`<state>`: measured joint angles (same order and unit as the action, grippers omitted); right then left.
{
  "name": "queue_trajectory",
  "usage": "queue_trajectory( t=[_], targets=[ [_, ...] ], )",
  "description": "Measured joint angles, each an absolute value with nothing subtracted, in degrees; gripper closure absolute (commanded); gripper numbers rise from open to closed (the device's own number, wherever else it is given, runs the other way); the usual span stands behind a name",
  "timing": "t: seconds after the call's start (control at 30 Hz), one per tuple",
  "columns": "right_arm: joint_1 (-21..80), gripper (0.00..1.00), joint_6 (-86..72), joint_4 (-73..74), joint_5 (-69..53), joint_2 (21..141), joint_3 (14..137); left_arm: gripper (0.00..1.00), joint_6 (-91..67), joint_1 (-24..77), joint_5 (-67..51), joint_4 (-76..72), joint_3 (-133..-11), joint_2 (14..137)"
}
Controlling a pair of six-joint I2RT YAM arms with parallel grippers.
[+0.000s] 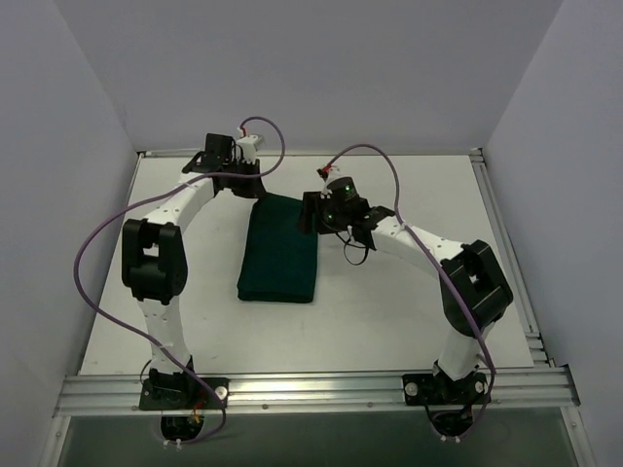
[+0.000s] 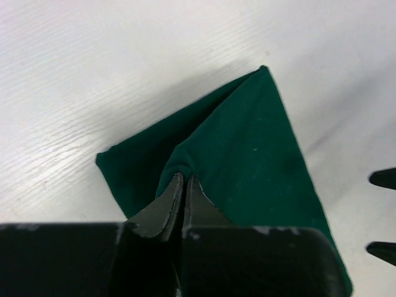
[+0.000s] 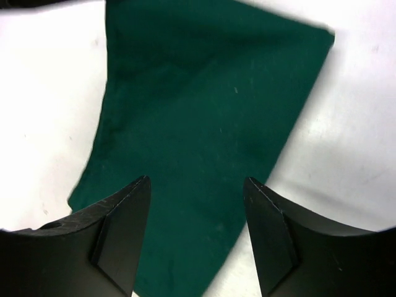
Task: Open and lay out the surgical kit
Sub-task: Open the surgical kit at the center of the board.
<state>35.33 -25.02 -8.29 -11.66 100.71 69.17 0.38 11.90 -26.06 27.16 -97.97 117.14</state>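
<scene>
I should next move my right gripper to the green cloth's raised corner (image 1: 264, 198) (image 3: 117, 15) beside my left gripper's fingers and close it there to take over the pinched fold.
The surgical kit (image 1: 279, 255) lies as a folded dark green cloth bundle in the middle of the white table; its tray and instruments are hidden inside. My left gripper (image 1: 255, 192) is at the bundle's far left corner, shut on a pinch of the green cloth (image 2: 247, 148), which puckers up between the fingertips (image 2: 193, 184). My right gripper (image 1: 310, 212) hovers at the bundle's far right edge, open, with the cloth (image 3: 204, 124) below and between its fingers (image 3: 133, 204) and nothing gripped.
A metal rail (image 1: 311, 389) runs along the table's near edge, and a frame rail (image 1: 501, 233) borders the right side. White walls enclose the table on three sides. Purple cables (image 1: 97, 253) loop off both arms.
</scene>
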Motion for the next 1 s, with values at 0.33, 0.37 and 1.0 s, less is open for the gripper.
queue_trajectory(
  t=[0.33,0.37,1.0],
  targets=[
    [35.6,0.44,-27.6,-19.0,-8.4,111.5,82.3,0.98,-8.9,13.3,-31.2,25.6,-97.0,115.9],
    [35.9,0.44,-27.8,-19.7,-7.7,112.6,82.9,0.98,-10.0,13.3,-31.8,25.5,-96.7,115.9],
    [43.0,0.44,-31.6,-34.1,7.8,117.4,77.4,0.98,-19.8,13.6,-35.4,19.7,-94.7,115.9]
  ],
)
